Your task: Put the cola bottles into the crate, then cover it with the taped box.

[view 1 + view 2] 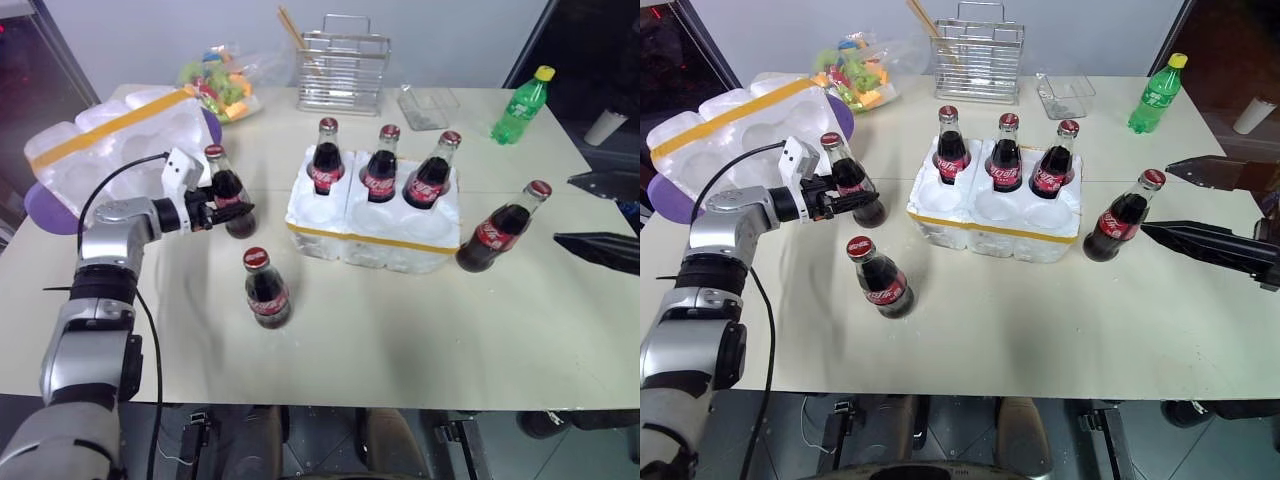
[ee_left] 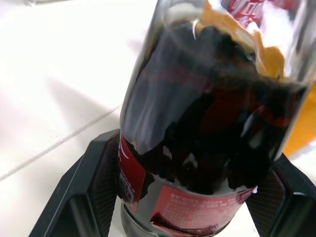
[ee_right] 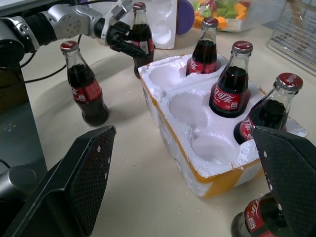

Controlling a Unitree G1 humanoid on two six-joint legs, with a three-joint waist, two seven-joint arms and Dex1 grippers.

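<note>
My left gripper will let go of the cola bottle in the crate's empty front middle hole [image 1: 372, 218].
Three cola bottles [image 1: 380, 172] stand in the back wells of the crate [image 1: 370, 240], a low white foam tray with a yellow band; its front wells hold nothing. My left gripper [image 1: 232, 205] is shut on a fourth cola bottle [image 2: 207, 123], which stands upright on the table left of the crate, a black finger [image 2: 101, 187] pressed to each side. A fifth bottle [image 1: 267, 290] stands loose nearer the front. A sixth [image 1: 500, 230] stands by the crate's right end, just left of my open right gripper [image 1: 562, 210]. The taped box [image 1: 120, 140] lies hollows-up at the back left.
A purple object [image 1: 55, 215] lies under the taped box. Along the back edge are a bag of colourful items [image 1: 220, 85], a wire rack [image 1: 343, 70], a clear plastic tub [image 1: 428, 105] and a green bottle [image 1: 522, 105]; a white cup [image 1: 605, 127] is off the table, beyond its right edge.
</note>
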